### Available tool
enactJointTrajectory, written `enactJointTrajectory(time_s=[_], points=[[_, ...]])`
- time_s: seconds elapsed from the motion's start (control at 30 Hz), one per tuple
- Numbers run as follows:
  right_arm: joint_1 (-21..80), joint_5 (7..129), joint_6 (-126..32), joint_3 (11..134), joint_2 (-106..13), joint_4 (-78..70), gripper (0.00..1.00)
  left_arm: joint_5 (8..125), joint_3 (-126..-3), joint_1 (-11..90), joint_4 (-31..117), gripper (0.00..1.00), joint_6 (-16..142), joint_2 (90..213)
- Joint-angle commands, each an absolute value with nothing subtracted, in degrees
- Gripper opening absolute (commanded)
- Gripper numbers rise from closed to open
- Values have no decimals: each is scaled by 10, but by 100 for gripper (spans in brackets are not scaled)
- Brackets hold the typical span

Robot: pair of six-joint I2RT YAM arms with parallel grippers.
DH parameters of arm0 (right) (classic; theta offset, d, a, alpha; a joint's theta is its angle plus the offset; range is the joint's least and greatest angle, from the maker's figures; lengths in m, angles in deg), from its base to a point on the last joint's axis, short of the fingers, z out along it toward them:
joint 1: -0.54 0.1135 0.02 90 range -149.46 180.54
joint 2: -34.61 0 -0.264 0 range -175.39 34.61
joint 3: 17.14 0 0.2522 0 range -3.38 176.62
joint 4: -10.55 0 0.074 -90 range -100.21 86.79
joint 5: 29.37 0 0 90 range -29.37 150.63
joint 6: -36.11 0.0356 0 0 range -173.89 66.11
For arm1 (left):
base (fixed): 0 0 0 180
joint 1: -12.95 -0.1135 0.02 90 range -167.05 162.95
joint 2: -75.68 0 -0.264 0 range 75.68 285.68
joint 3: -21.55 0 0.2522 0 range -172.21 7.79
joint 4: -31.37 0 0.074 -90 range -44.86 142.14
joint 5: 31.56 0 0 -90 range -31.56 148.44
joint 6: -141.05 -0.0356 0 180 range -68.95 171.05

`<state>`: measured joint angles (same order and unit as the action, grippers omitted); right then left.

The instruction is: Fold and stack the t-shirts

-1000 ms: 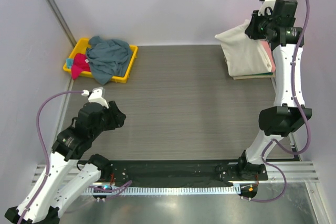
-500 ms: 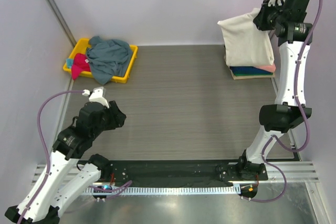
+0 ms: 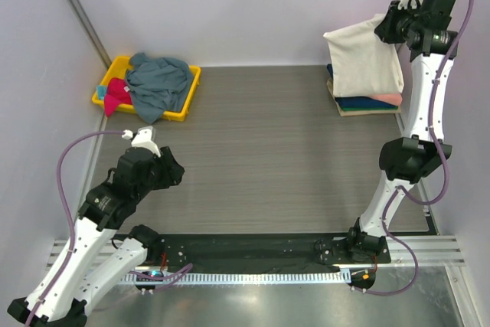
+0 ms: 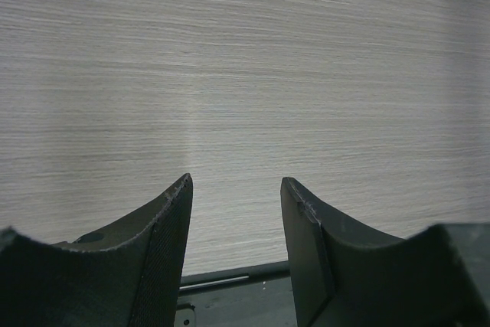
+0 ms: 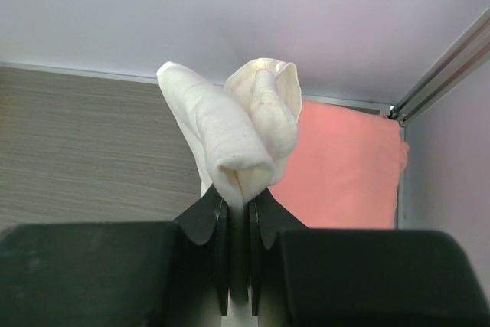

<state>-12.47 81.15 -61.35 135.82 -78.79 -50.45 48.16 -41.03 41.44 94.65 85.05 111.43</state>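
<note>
The robot's right gripper should lay the cream-white t-shirt down on top of the salmon-pink tee [image 3: 367, 74] [image 5: 341, 166] on the folded stack.
My right gripper [image 3: 387, 30] is raised at the back right, shut on a bunched fold of the cream-white t-shirt [image 3: 364, 63]. The shirt hangs from it over a folded stack [image 3: 369, 103] showing a navy tee and a salmon-pink tee [image 3: 387, 99]. In the right wrist view the cream-white t-shirt [image 5: 245, 135] bulges out of the pinched right gripper [image 5: 240, 203], with the salmon-pink tee [image 5: 344, 166] below. Grey-blue [image 3: 158, 84] and magenta [image 3: 117, 94] tees lie in the bin. My left gripper [image 3: 172, 170] [image 4: 236, 185] hovers open over bare table, holding nothing.
The yellow plastic bin [image 3: 189, 97] sits at the back left against the wall. Walls close in the table on the left, back and right. A metal corner post [image 5: 440, 67] stands close to the right gripper. The grey wood-grain table [image 3: 260, 143] spans the middle.
The right arm has lifted the cream-white shirt up and to the right off the stack, uncovering the navy and salmon-pink tees. The left arm has stayed put.
</note>
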Motion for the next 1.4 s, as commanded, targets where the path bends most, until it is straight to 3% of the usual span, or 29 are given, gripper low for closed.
enactJointTrajectory(time_s=[0.0,0.57,1.37], points=[[-138,837,-617,1409,-788,-449,1,483,-410,413,924,51,845,1116],[-164,903,-621,1421,-870,-389,1,484,-408,413,925,50,847,1111],[-203,831,-618,1402,-1050,-205,1,475,-410,414,929,50,851,1133]])
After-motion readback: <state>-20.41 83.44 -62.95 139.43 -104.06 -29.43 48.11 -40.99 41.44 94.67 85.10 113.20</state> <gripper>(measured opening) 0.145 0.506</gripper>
